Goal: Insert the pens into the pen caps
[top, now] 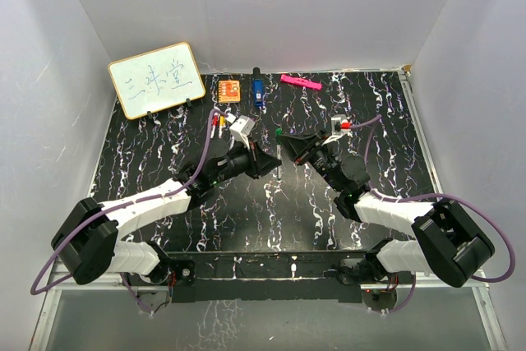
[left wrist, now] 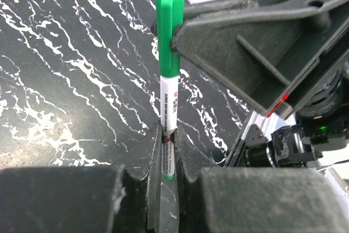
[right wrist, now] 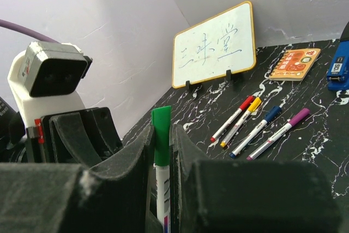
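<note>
Next, my left gripper lets go of the green pen beside the purple pen, in front of the thick blue block (top: 259, 133).
My left gripper (left wrist: 168, 137) is shut on the white barrel of the green pen (left wrist: 167, 113), near its green end. The green cap (left wrist: 169, 31) sits over the pen's far end. My right gripper (right wrist: 162, 135) is shut on that green cap (right wrist: 161, 135), with the white barrel (right wrist: 162, 189) showing below it. In the top view the two grippers (top: 275, 155) meet mid-table, with the green cap (top: 279, 132) between them. The red (right wrist: 234, 117), yellow (right wrist: 241, 120), blue (right wrist: 256, 130) and purple (right wrist: 279, 133) pens lie capped side by side on the table.
A whiteboard (top: 156, 80) stands at the back left. An orange square (top: 229, 90), a thick blue block (top: 257, 92) and a flat pink bar (top: 301, 82) lie along the back edge. White walls enclose the black marbled table (top: 164, 170).
</note>
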Controlling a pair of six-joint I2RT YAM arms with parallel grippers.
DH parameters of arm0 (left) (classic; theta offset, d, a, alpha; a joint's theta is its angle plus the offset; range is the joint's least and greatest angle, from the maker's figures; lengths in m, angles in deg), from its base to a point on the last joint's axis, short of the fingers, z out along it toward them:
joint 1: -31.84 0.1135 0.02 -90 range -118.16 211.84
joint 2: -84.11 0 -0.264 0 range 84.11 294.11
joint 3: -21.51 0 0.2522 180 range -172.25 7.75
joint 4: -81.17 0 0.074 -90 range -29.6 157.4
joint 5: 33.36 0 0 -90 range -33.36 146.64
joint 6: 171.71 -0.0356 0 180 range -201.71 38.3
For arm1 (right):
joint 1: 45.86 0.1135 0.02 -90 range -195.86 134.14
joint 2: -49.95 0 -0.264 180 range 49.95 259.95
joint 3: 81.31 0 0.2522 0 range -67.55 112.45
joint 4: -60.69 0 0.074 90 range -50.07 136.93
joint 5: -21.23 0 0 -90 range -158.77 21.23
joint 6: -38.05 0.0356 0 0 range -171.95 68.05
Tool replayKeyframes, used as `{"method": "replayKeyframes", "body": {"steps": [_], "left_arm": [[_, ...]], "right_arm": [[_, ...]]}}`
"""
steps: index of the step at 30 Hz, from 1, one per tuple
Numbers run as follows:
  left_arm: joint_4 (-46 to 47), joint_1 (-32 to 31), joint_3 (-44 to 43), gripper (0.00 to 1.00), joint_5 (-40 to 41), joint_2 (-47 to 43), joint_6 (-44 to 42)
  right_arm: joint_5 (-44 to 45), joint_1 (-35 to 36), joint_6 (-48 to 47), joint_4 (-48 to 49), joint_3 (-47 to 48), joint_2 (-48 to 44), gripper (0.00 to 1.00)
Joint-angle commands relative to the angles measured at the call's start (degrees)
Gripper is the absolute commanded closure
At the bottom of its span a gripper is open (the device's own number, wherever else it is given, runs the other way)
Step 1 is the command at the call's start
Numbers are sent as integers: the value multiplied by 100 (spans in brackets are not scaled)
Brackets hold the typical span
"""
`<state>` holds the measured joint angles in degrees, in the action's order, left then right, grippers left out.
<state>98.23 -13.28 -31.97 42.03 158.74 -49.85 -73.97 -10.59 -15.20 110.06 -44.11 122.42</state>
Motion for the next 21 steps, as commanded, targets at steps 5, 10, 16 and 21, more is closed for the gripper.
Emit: {"method": "replayKeyframes", "body": {"steps": [5,10,16,21], "left_arm": [[1169,-14,-224,100,150,-247,643],[1320,-7,-267,100,287,-283,668],[1489,124,-311,100,451,-284,701],[1704,348,-365,100,517,-290,696]], "right_arm": [[-307,60,-411,-95,3,-166,100],[-215,66,-410,-354,-22,-253,100],[-345,125,-786,-1157,252,-227,100],[-352,178,-811,-1508,286,-114,100]]}}
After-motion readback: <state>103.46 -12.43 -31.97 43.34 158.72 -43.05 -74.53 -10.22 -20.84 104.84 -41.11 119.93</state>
